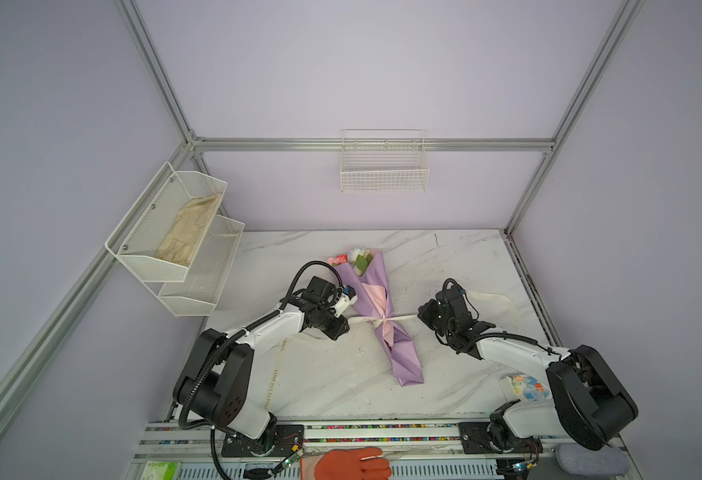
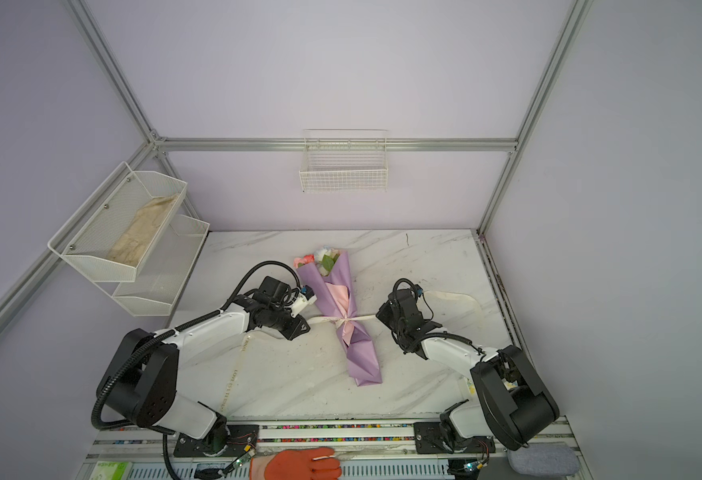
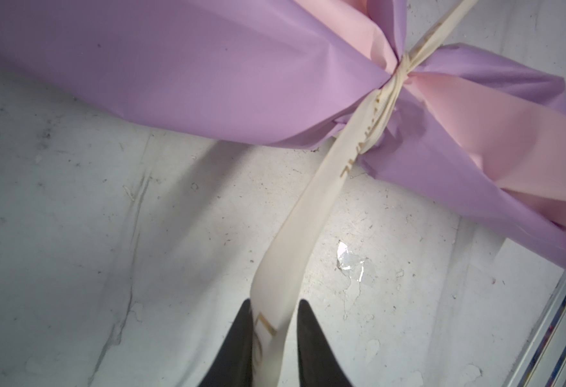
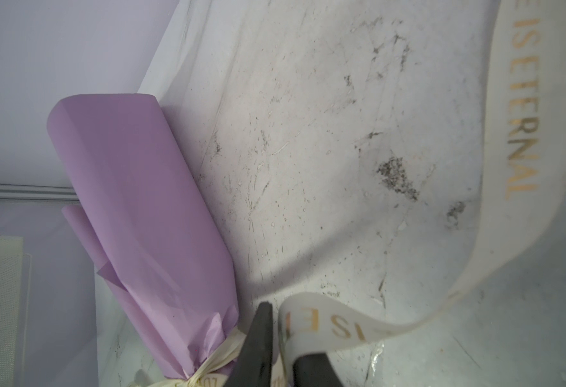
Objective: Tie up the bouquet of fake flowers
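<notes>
The knot cinches the bouquet tight and both tails run straight, so my left gripper needs to retake its ribbon tail (image 1: 362, 319) and bend it into a loop beside the knot.
The bouquet (image 1: 399, 353) (image 2: 362, 357), wrapped in lilac paper with a pink inner face, lies on the marble table. The fake flowers (image 1: 353, 257) (image 2: 320, 258) stick out at its far end. A cream lettered ribbon (image 1: 384, 320) (image 3: 311, 207) is knotted round its middle. My left gripper (image 1: 346, 323) (image 3: 275, 301) is just left of the bouquet, jaws a little apart, the ribbon's left tail running loosely between them. My right gripper (image 1: 422, 316) (image 4: 281, 321) is just right of it, also open, the right tail (image 4: 526, 140) curling between its fingers.
The left tail (image 1: 274, 378) runs under the left arm to the front edge; the right tail (image 1: 499, 303) loops toward the right edge. A mesh shelf (image 1: 141, 257) hangs left, a wire basket (image 1: 384, 183) on the back wall. An orange glove (image 1: 349, 463) and a patterned cup (image 1: 523, 386) sit in front.
</notes>
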Available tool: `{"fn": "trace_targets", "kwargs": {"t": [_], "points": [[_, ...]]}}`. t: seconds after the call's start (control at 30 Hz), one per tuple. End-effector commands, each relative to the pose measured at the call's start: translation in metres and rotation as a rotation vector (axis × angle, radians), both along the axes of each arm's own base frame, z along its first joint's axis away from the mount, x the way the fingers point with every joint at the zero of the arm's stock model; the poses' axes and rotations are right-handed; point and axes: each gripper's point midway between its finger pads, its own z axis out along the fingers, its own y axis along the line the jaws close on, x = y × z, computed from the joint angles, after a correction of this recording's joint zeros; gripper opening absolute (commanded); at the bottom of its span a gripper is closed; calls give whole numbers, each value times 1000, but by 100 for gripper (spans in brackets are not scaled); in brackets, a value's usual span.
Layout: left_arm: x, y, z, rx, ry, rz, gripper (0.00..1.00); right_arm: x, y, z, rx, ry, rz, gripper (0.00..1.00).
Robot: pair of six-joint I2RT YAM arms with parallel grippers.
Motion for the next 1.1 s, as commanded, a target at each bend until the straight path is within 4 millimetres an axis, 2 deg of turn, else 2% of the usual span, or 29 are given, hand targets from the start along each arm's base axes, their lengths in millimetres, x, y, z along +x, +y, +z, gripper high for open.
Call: {"fn": "trace_targets", "kwargs": {"t": [0.0,0.07,0.23,0.33,0.37,0.4,0.6,0.77,0.87,0.97,1.0,1.07], "points": [[7,11,11,96,-58,-48,32,5,5,19,4,-35,30,17],[9,22,6,171,-54,-47,40,5,6,20,4,-35,38,18],[8,36,-8,277,-37,-89,47,4,8,20,7,-31,47,22],[11,38,-11,303,-45,-103,52,4,9,19,11,-25,53,25],[15,37,-11,304,-56,-101,61,3,9,17,10,-22,55,26],[17,35,-10,293,-59,-102,63,3,8,16,10,-20,55,26],[31,24,-17,257,-64,-78,63,2,8,14,13,-13,58,27],[31,15,-25,236,-36,-92,51,2,5,19,20,-24,47,28],[25,12,-28,239,-28,-117,34,1,0,22,19,-27,33,28],[22,11,-16,231,-49,-109,6,0,-14,21,5,-17,-1,31],[20,10,-12,217,-57,-109,2,0,-19,20,4,-13,-11,31],[18,4,7,167,-92,-100,0,2,-33,19,0,-4,-35,33]]}}
